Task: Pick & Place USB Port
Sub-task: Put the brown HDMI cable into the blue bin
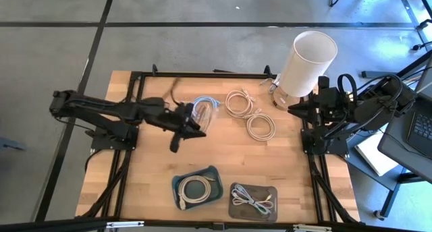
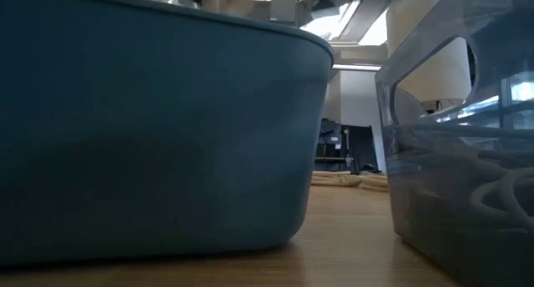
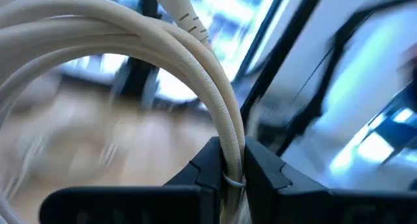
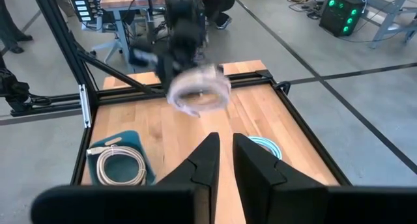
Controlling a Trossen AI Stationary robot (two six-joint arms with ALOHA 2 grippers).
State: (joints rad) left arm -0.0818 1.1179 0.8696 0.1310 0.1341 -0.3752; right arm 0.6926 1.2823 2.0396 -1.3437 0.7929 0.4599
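Note:
Next, the left gripper releases the white HDMI cable, now lifted above the wood, atop the coil in the teal tray (image 1: 192, 185).
My left gripper (image 1: 183, 124) reaches over the table's middle, shut on a white coiled HDMI cable (image 4: 199, 87) that is lifted above the wood. The same coil fills the left wrist view (image 3: 130, 48). On the table behind it lies a light blue cable coil (image 1: 206, 104), and to its right lie two beige coils (image 1: 237, 100) (image 1: 260, 126). A teal tray (image 1: 177, 185) at the near edge holds a white coil (image 1: 194, 189). My right gripper (image 4: 225, 152) waits at the table's right edge, open by a narrow gap, touching nothing. My left gripper pinches the white cable coil between its two fingers, on several strands bundled side by side (image 3: 232, 160) at one point of the loop. The coil is lifted clear of the table and stands out beyond the fingertips (image 3: 207, 160).
A clear grey tray (image 1: 235, 206) with a pale cable sits right of the teal tray at the near edge. A tall white cylinder (image 1: 307, 62) stands at the far right corner. In the low view the teal tray wall (image 2: 150, 137) and clear tray (image 2: 459, 178) block most of the scene.

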